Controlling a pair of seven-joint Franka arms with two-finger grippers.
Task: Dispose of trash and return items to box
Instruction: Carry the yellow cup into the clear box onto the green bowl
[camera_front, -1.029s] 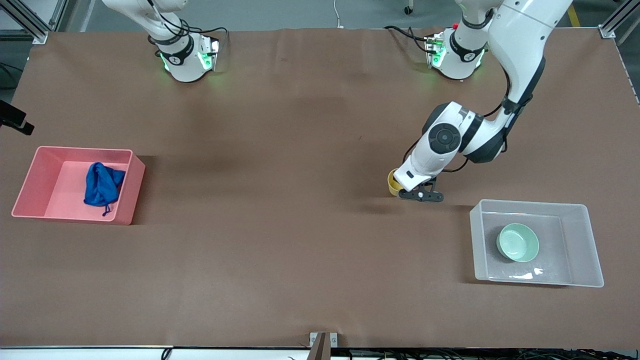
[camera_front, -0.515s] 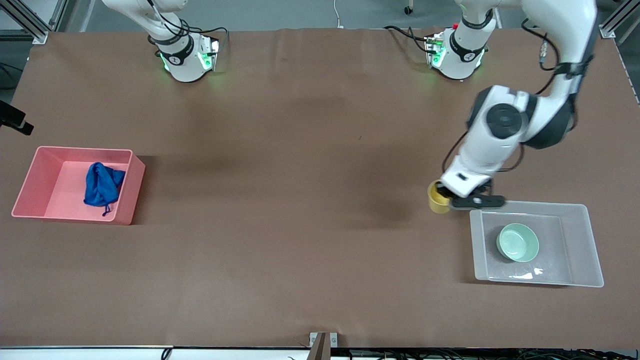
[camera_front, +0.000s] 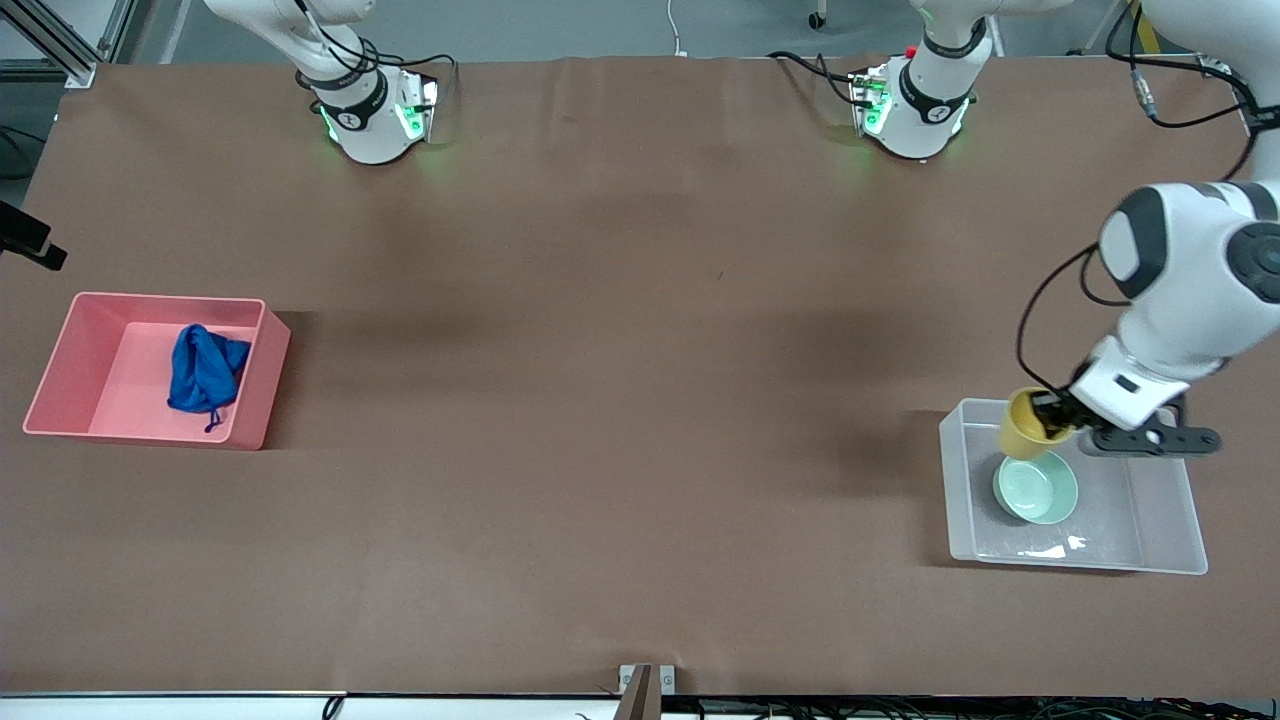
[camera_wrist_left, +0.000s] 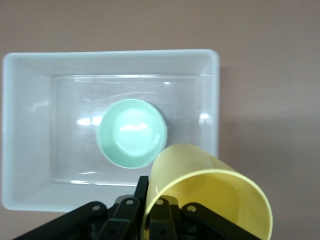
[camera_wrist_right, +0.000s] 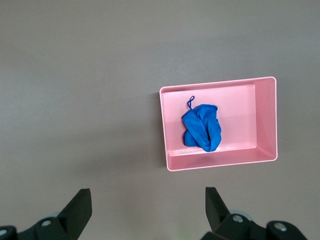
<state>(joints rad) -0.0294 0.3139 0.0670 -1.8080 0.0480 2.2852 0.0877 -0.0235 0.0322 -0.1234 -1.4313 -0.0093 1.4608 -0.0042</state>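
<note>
My left gripper has the yellow cup, now tilted over the clear box's corner. It will let the cup go inside the mint-green bowl (camera_front: 1042, 485) (camera_wrist_left: 132, 134) in the clear box.
My left gripper (camera_front: 1052, 424) is shut on the rim of the yellow cup (camera_front: 1024, 436) and holds it tilted in the air over the clear box (camera_front: 1165, 530), at its corner next to the mint-green bowl (camera_front: 1036, 488). The bowl sits inside the box. In the left wrist view the left gripper (camera_wrist_left: 150, 192) pinches the cup (camera_wrist_left: 210, 185) wall above the bowl (camera_wrist_left: 131, 133) and the box (camera_wrist_left: 110, 54). The blue cloth (camera_front: 205, 370) lies in the pink bin (camera_front: 60, 360). My right gripper (camera_wrist_right: 147, 205) is open and empty, high over the table beside the pink bin (camera_wrist_right: 265, 120) and cloth (camera_wrist_right: 202, 127), and waits.
The pink bin stands at the right arm's end of the brown table, the clear box at the left arm's end, nearer the front camera. Both arm bases (camera_front: 370, 120) stand along the table's back edge.
My left gripper has lifted the yellow cup off the table and carried it toward the left arm's end, from beside the box to over it. The right arm has not moved.
</note>
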